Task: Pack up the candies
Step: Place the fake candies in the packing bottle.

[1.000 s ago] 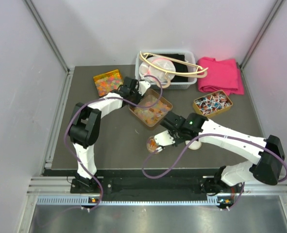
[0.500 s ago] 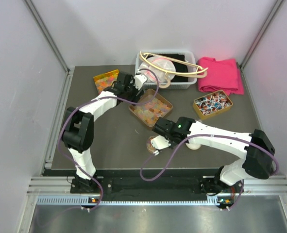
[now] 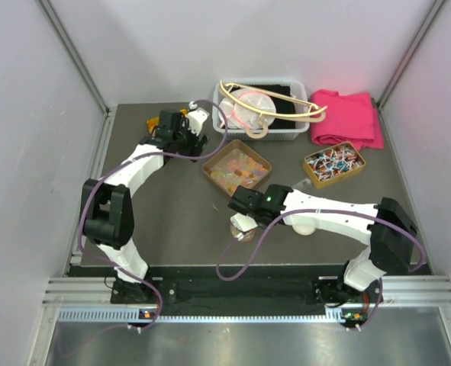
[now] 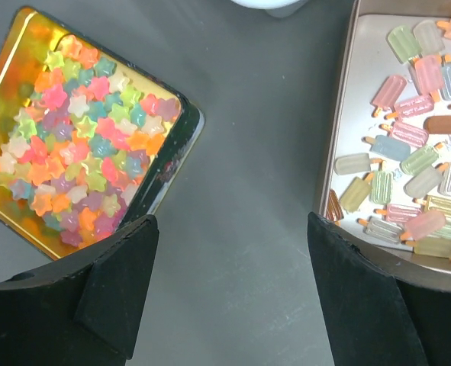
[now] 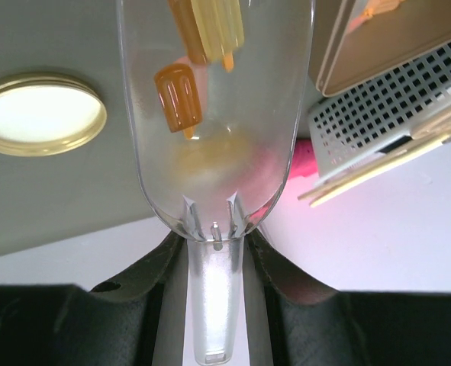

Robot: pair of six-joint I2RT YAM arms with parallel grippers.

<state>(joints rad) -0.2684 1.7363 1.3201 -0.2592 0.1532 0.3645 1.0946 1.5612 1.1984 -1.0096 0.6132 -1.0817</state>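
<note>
The robot will use its right gripper to set the clear scoop, now held near the table's front, down on the bare table (image 3: 369, 210) (image 5: 95, 197) just in front of the wrapped sweets' tin.
The candies (image 4: 408, 164) are pale popsicle-shaped pieces lying in a brown tin (image 3: 219, 177) at the middle of the table. My left gripper (image 3: 185, 131) hangs open over bare table between that tin (image 4: 346, 114) and a gold tray, with nothing between its fingers (image 4: 122, 263). My right gripper (image 3: 244, 217) is shut on the handle of a clear scoop (image 5: 214, 114) near the table's front. The scoop (image 3: 240, 229) holds an orange-brown candy (image 5: 179, 95) and a yellow one (image 5: 214, 27).
A gold tray of star-shaped sweets (image 4: 80, 137) lies at the back left, mostly under the left wrist. Behind the tin stands a white basket (image 3: 286, 130) with hangers, beside it a pink cloth (image 3: 347, 118). A tin of wrapped sweets (image 3: 333, 164) and a gold-rimmed lid (image 5: 42, 114) lie right.
My left gripper has opened and pulled back left from the brown tin toward the gold tray. The right arm has swung slightly left, with the scoop staying near the same spot.
</note>
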